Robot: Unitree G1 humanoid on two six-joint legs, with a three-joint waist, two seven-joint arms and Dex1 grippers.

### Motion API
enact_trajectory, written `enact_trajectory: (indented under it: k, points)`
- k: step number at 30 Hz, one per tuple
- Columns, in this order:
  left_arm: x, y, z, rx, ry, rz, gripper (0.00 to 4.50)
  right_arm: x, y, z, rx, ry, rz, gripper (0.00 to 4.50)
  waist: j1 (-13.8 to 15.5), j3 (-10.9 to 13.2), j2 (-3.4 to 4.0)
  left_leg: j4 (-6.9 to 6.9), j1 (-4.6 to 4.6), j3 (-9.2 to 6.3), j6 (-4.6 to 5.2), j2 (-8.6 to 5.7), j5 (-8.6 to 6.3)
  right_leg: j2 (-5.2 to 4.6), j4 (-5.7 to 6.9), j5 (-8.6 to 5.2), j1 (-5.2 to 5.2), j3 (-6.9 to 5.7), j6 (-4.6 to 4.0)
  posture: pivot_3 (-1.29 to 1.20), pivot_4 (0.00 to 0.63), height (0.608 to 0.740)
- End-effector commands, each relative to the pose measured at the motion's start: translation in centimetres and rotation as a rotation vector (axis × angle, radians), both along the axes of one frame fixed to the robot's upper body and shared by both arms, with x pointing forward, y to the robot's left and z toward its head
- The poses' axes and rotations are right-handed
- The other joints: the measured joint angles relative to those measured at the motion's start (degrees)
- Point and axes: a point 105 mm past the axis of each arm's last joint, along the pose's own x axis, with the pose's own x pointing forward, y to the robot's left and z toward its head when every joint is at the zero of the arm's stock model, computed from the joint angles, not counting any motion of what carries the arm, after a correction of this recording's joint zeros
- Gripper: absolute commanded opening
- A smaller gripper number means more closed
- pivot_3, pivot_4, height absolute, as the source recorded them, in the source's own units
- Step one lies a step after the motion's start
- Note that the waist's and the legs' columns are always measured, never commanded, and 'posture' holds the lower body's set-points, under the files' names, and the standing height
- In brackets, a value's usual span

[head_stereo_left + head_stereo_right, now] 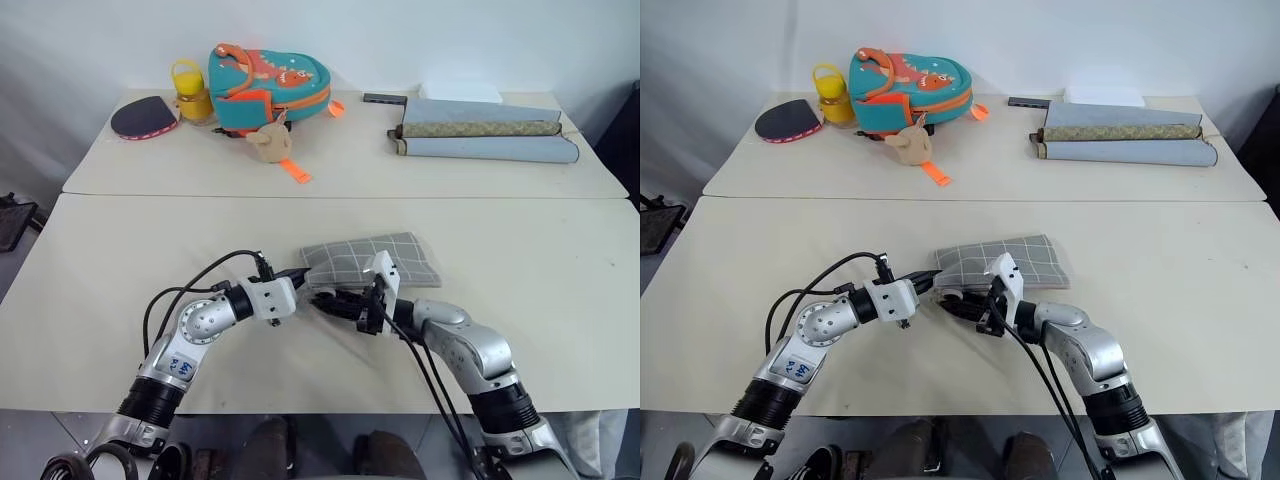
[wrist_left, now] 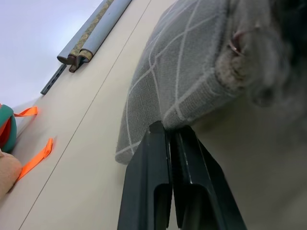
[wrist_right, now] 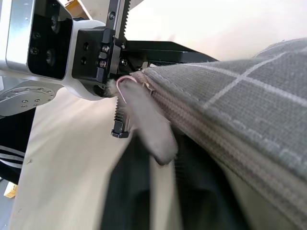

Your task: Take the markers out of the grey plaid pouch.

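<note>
My right gripper is going to release the zipper pull tab by the near pouch corner (image 1: 412, 281) farthest from my left gripper.
The grey plaid pouch (image 1: 375, 258) lies flat on the near table, its zipper edge facing me. My left gripper (image 1: 303, 277) is shut on the pouch's left corner; in the left wrist view its fingers (image 2: 158, 158) are pressed together on the fabric edge. My right gripper (image 1: 330, 302) points left along the zipper edge. In the right wrist view it is closing on the grey zipper pull tab (image 3: 154, 130), which hangs from a small ring (image 3: 125, 84). The zipper looks closed. The markers are hidden.
On the far table stand a teal-and-orange backpack (image 1: 270, 85), a yellow jar (image 1: 192, 95), a black paddle (image 1: 143, 117) and rolled mats (image 1: 485, 135). A seam (image 1: 350, 196) divides the two tables. Bare tabletop lies on both sides of the pouch.
</note>
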Motion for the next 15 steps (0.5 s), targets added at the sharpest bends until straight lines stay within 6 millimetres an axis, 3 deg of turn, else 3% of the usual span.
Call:
enact_trajectory:
  k: [1,7,15]
  points:
    - [0.0,0.8,-1.7,0.022,0.053,0.04,0.0,-0.2,-0.4,1.3,0.023,-0.05,0.013,0.02,0.0,0.0,0.0,0.0,0.0,0.0,0.0,0.0,0.0,0.0,0.0,0.0,0.0,0.0,0.0,0.0,0.15,0.74]
    - [0.2,2.4,-1.3,0.032,0.035,0.084,0.0,0.3,-3.3,0.5,-0.053,-0.054,-0.013,0.02,0.01,0.0,0.0,0.0,0.0,0.02,0.0,0.0,0.0,-0.02,-0.01,0.0,-0.01,0.02,0.0,0.0,0.15,0.74]
    - [0.6,6.2,-0.3,-0.006,0.044,0.183,0.0,3.4,-12.9,0.3,-0.26,-0.111,-0.206,0.02,-1.11,0.0,0.0,-0.04,0.01,0.09,-0.01,0.1,-0.02,-0.03,-0.04,0.0,-0.03,0.05,-0.01,0.0,0.15,0.74]
